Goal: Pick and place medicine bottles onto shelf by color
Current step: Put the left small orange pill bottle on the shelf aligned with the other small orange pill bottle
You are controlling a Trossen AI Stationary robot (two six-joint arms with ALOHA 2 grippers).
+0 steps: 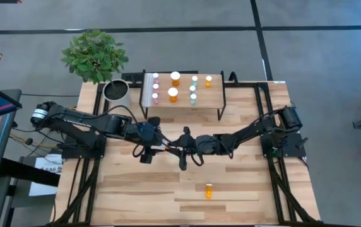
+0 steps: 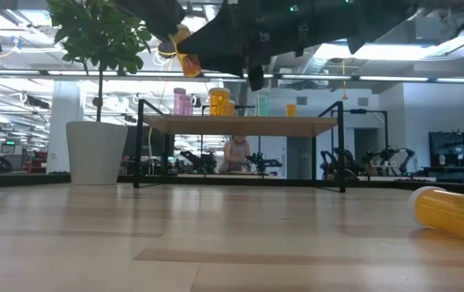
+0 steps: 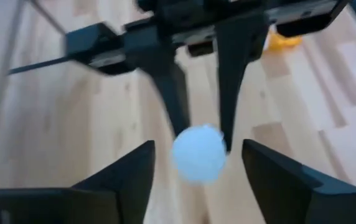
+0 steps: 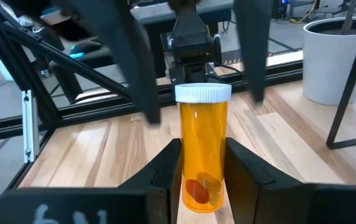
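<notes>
The orange bottle in my right gripper should be released on the shelf (image 1: 205,96) in front of the slim orange bottle, next to the green bottles.
An orange medicine bottle (image 4: 203,143) with a white cap (image 3: 198,153) is held above the middle of the table, where both grippers meet. My right gripper (image 4: 203,152) is shut on it. My left gripper (image 3: 196,148) is open; its fingers stand on either side of the cap with a gap on each side. A second orange bottle (image 1: 209,190) lies on its side on the table near the front. The shelf (image 1: 212,99) stands at the far edge with several orange, pink and green bottles upright on its top. My right gripper pinches the lower body of the orange bottle (image 4: 201,180) between its two fingers, one on each side. The fingers come about level from the table's right. The bottle is lifted clear of the table, its capped end (image 4: 203,93) sticking out beyond the fingertips toward my left gripper.
A grey-white plant pot (image 1: 116,91) with a leafy plant stands left of the shelf. The black frame rails (image 1: 266,120) run along the table's sides. Bare wood lies between the arms and the near edge, apart from the lying bottle (image 2: 451,212).
</notes>
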